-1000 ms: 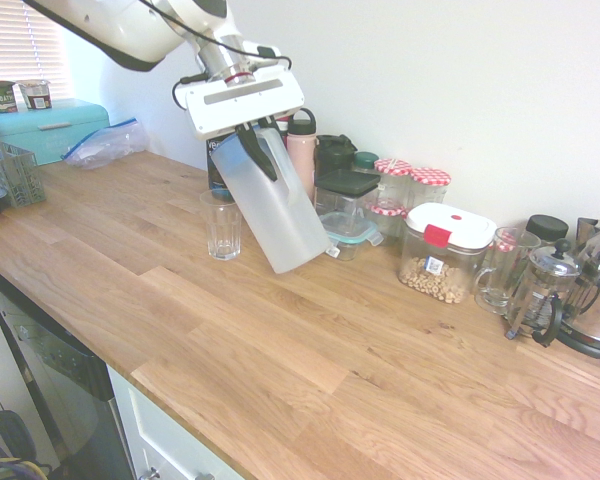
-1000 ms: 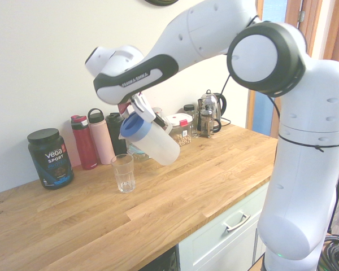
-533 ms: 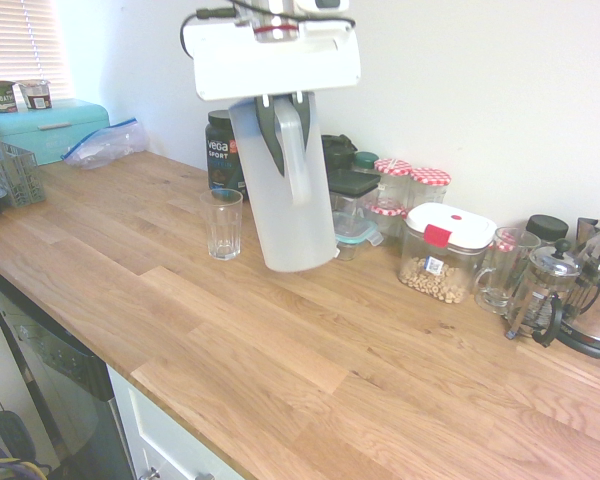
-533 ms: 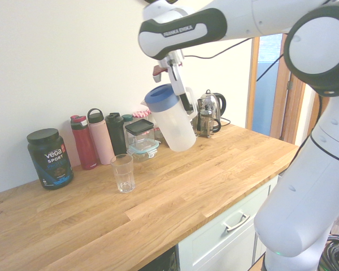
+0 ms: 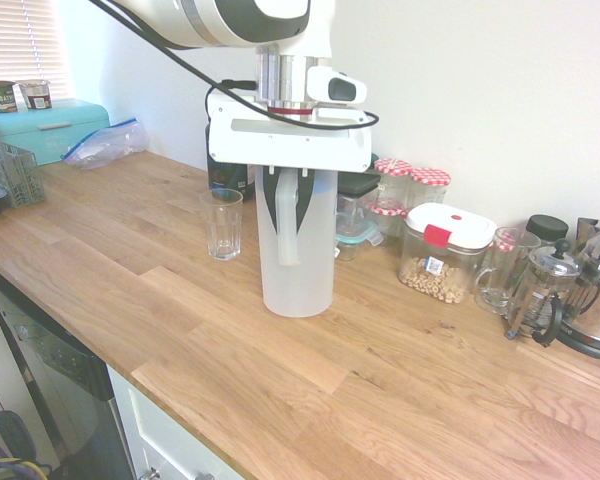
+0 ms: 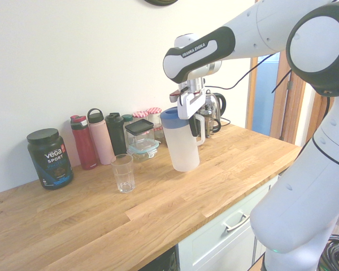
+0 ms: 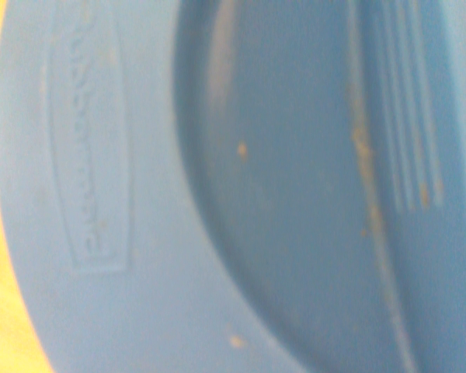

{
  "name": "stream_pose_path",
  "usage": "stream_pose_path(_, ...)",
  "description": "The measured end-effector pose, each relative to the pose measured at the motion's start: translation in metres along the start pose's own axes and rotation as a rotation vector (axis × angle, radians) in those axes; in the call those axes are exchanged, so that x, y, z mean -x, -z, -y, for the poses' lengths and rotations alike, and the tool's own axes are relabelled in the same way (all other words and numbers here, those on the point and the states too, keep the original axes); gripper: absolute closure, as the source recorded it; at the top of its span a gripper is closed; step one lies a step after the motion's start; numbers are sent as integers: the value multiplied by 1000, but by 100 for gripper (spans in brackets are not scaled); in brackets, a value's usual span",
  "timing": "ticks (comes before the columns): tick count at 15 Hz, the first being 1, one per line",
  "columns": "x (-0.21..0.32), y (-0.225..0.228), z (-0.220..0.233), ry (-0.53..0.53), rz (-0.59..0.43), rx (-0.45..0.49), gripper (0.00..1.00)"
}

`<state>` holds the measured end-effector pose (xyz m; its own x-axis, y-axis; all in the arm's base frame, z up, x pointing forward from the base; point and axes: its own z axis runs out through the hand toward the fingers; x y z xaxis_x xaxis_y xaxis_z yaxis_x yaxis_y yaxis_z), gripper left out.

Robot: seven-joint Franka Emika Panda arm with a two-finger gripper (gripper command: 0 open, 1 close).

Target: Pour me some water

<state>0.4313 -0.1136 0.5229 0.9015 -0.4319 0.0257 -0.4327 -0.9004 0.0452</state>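
Observation:
I will let go of the pitcher with my gripper, setting it free on the wooden worktop (image 6: pixel 198 160) just in front of the French press.
A translucent white pitcher (image 5: pixel 298 260) with a blue lid (image 6: pixel 170 114) stands upright, its base at the wooden worktop (image 5: pixel 380 380). My gripper (image 5: pixel 288 195) reaches down from above and is shut on the pitcher's handle (image 6: pixel 200 127). A clear drinking glass (image 5: pixel 223 224) stands on the worktop a short way to the pitcher's side, apart from it (image 6: pixel 123 173). I cannot tell whether the glass holds water. The wrist view is filled by the blue lid (image 7: pixel 256 186), seen blurred from close by.
Along the wall stand a black protein tub (image 6: pixel 50 158), several bottles (image 6: pixel 100 135), lidded jars and food boxes (image 5: pixel 445 250), a glass mug (image 5: pixel 500 268), a French press (image 5: pixel 540 290) and a kettle (image 5: pixel 595 320). A turquoise bread bin (image 5: pixel 50 125) and a dish rack (image 5: pixel 5 170) sit at the far end.
The pitcher was tilted over the glass a second ago. It has swung upright, moved away from the glass and come down towards the worktop, still in my grip.

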Motion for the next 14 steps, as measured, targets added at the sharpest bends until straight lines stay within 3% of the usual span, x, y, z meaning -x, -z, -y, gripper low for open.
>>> stream_pose_path(6, -13, -7, -60, -288, -116, -85, 100)
stream_pose_path(10, -20, -19, -74, -476, -228, -135, 100)
stream_pose_path(14, -22, -32, -74, -569, -213, -138, 100)
